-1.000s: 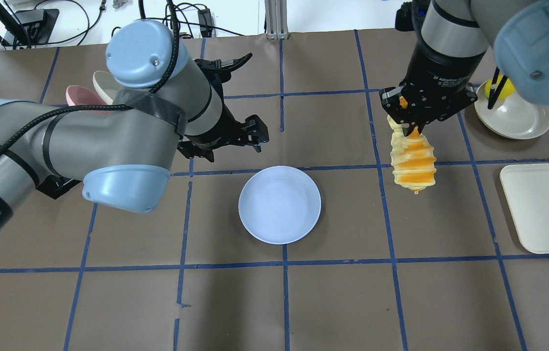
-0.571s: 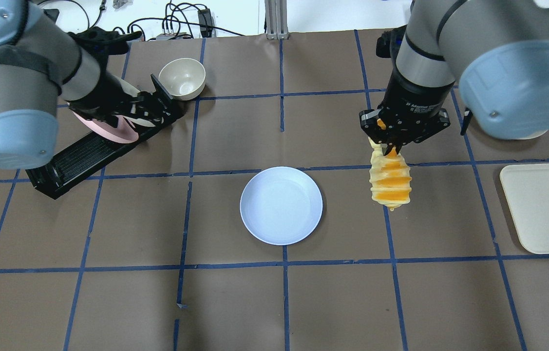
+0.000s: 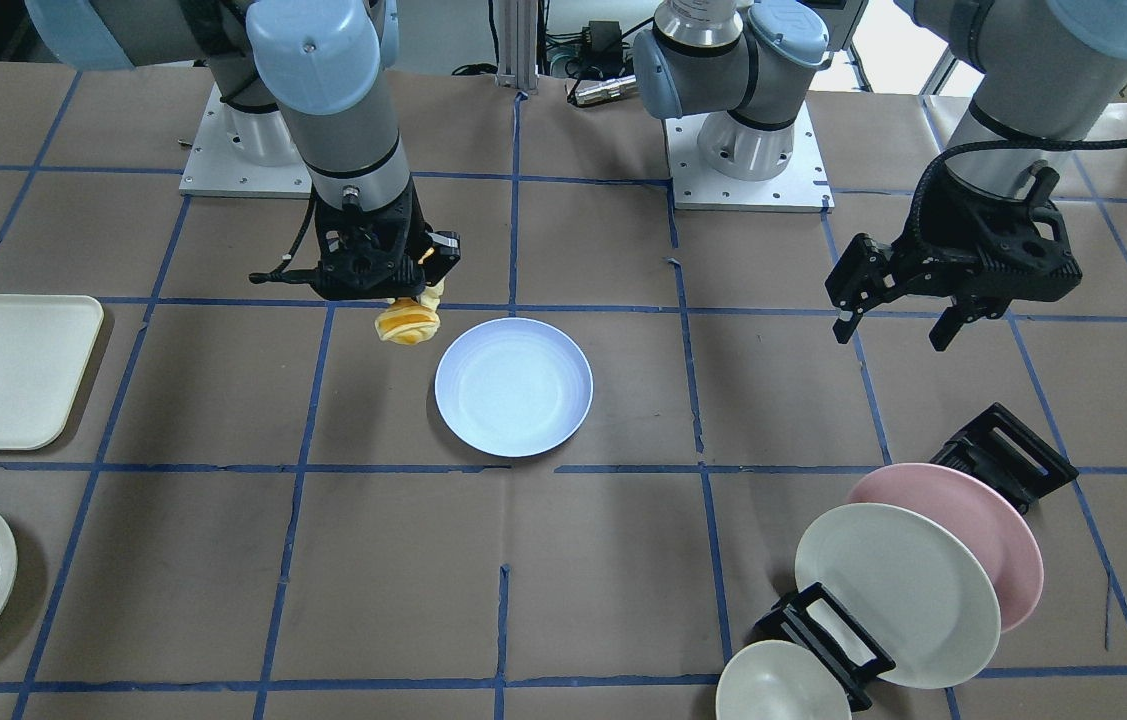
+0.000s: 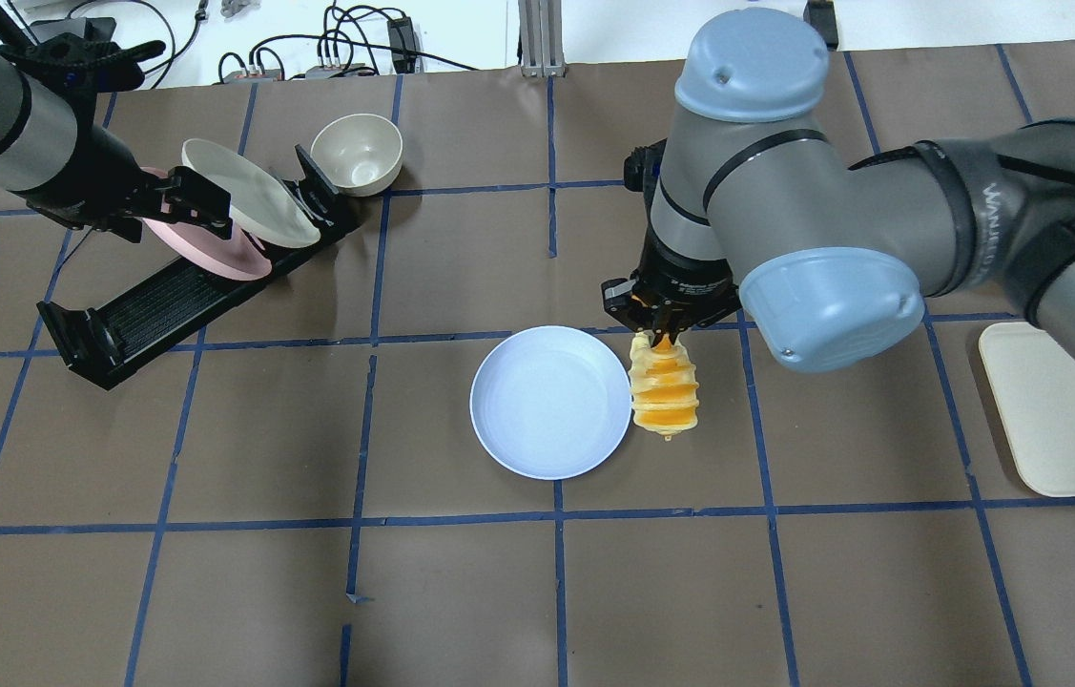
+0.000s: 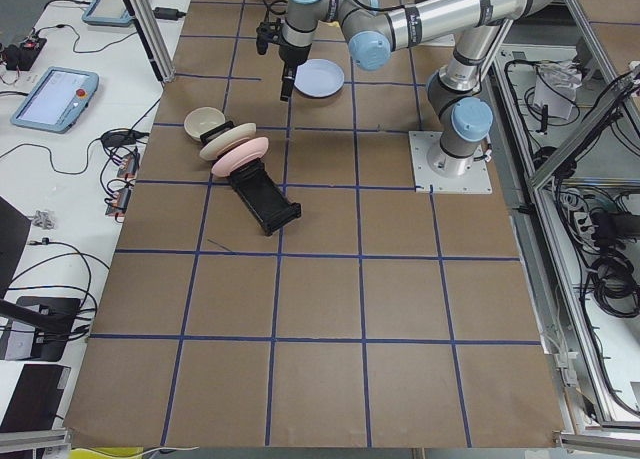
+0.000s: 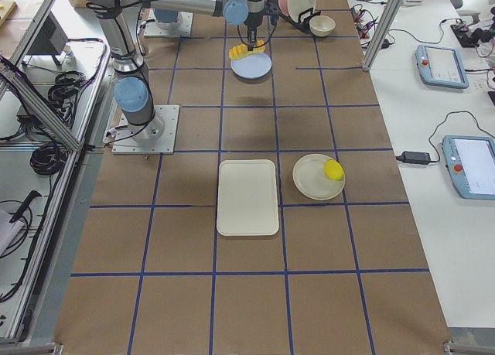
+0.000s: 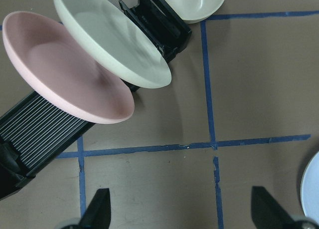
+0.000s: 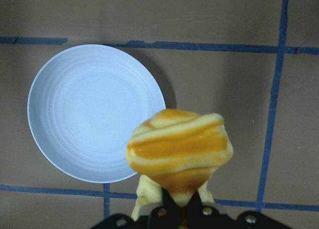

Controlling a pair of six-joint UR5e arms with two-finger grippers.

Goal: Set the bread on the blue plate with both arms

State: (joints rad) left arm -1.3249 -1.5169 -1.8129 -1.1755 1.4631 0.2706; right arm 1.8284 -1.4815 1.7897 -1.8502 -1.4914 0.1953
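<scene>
My right gripper needs to release the bread and leave it lying there on the bare middle of the blue plate [image 3: 510,386] [image 8: 98,115]. The bread now hangs just beside the plate's rim.
The blue plate [image 4: 550,401] lies flat and bare at the table's middle; it also shows in the front view [image 3: 513,386] and the right wrist view [image 8: 94,112]. My right gripper [image 4: 663,334] is shut on the top end of the bread [image 4: 663,391], a ridged orange and pale yellow roll that hangs point-down in the air just beside the plate's right rim. The bread fills the right wrist view [image 8: 179,149], next to the plate. My left gripper [image 3: 898,325] is open and empty, hovering near the dish rack, far from the plate.
A black dish rack [image 4: 165,305] at the far left holds a pink plate [image 3: 983,530] and a cream plate [image 3: 898,590], with a cream bowl [image 4: 357,155] at its end. A cream tray [image 4: 1062,410] and a cream plate with a yellow fruit [image 6: 333,169] lie on the right.
My right arm has carried the bread left, from well right of the blue plate to its right rim. My left arm has drawn back left over the dish rack.
</scene>
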